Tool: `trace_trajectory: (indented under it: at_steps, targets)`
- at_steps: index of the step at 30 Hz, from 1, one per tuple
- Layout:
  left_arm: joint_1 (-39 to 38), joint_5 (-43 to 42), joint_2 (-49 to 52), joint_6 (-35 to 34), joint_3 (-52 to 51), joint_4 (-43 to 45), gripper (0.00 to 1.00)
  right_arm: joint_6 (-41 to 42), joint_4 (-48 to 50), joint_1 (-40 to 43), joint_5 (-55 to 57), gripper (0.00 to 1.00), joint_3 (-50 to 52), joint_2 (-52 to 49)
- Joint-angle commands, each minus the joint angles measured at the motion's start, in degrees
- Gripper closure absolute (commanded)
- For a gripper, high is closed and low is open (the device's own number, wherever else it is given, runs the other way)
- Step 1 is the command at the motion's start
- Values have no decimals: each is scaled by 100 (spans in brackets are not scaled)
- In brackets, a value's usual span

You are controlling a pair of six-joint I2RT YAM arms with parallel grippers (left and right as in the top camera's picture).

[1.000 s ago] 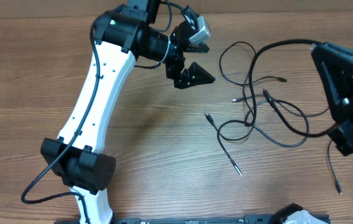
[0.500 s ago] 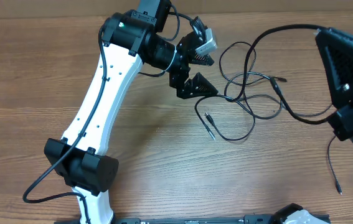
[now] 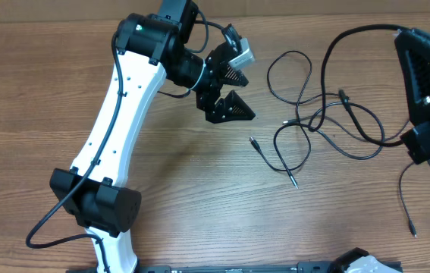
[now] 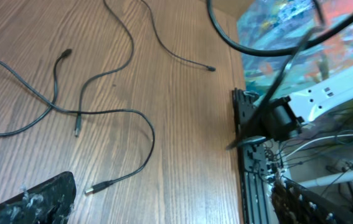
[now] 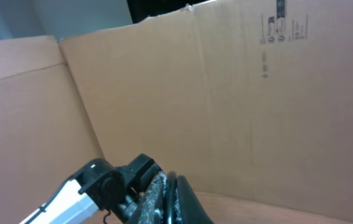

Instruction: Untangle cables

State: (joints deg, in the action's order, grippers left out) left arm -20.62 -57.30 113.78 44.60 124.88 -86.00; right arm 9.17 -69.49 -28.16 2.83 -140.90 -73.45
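Observation:
The lifted cable's plug end still dangles over the other cables; next I grip the cable's length [image 3: 276, 141] above that plug with my left gripper and pull it clear.
Several thin black cables [image 3: 306, 125] lie in loose crossing loops on the wooden table right of centre, with small plug ends pointing left and down. They also show in the left wrist view [image 4: 80, 112]. One strand rises from the loops to my right gripper [image 3: 400, 36], which is lifted high at the far right. In the right wrist view the right gripper [image 5: 167, 199] is shut on that black cable. My left gripper [image 3: 228, 86] is open and empty, left of the loops and apart from them; its fingers frame the left wrist view [image 4: 164, 211].
A separate black cable [image 3: 401, 197] lies at the right, near the front edge. A black rail [image 4: 244, 155] runs along the table's edge, with clutter beyond it. A cardboard wall [image 5: 257, 93] stands behind the table. A white object [image 3: 362, 264] sits at the front right.
The left gripper swung right toward the cables, then back left. The right arm drifted up and right with its cable, and the loops on the table shifted and changed shape.

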Motion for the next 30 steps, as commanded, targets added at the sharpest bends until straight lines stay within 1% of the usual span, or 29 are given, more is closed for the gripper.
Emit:
trace_trajectory:
  at_steps: [1,6,8,9,10,11,12,13,14,15,16,17,26,27,28,29,30]
  targets:
    - [-94,-461,22,356,79,-138,0,-31,-11,17,120,96,-22,31]
    - [-339,-503,22,520,74,-205,2,-31,-37,17,120,96,-22,31]
    - [-428,-352,22,566,74,-203,2,-31,-48,17,118,96,-22,31]
    - [-463,-219,22,584,74,-201,5,-31,-57,17,118,96,-22,33]
    - [-487,-103,22,601,74,-195,11,-31,-68,17,118,96,-24,33]
    - [-509,63,24,627,72,-181,25,-31,-79,17,118,96,-24,33]
    - [-527,192,24,625,70,-168,36,-31,-85,17,118,96,-24,33]
    - [-529,328,24,625,63,-153,41,-31,-94,17,118,96,-24,33]
    - [-529,400,24,625,59,-153,42,-31,-98,17,116,96,-24,33]
    - [-529,413,24,625,50,-144,48,-31,-101,17,116,96,-24,33]
    - [-529,413,33,623,42,-116,91,-31,-101,17,116,96,-24,33]
    - [-529,407,35,621,37,-109,96,-28,-98,17,116,96,-24,33]
    - [-529,74,37,625,15,-94,96,-28,-96,17,116,96,-24,33]
    - [-531,63,37,621,15,-96,93,-28,-96,17,116,96,-24,33]
    - [-531,68,37,621,15,-101,86,-28,-96,17,116,96,-24,33]
    - [-535,68,37,599,15,-103,67,-28,-94,17,116,96,-24,33]
    - [-546,68,37,533,13,-101,10,-28,-94,17,116,96,-24,33]
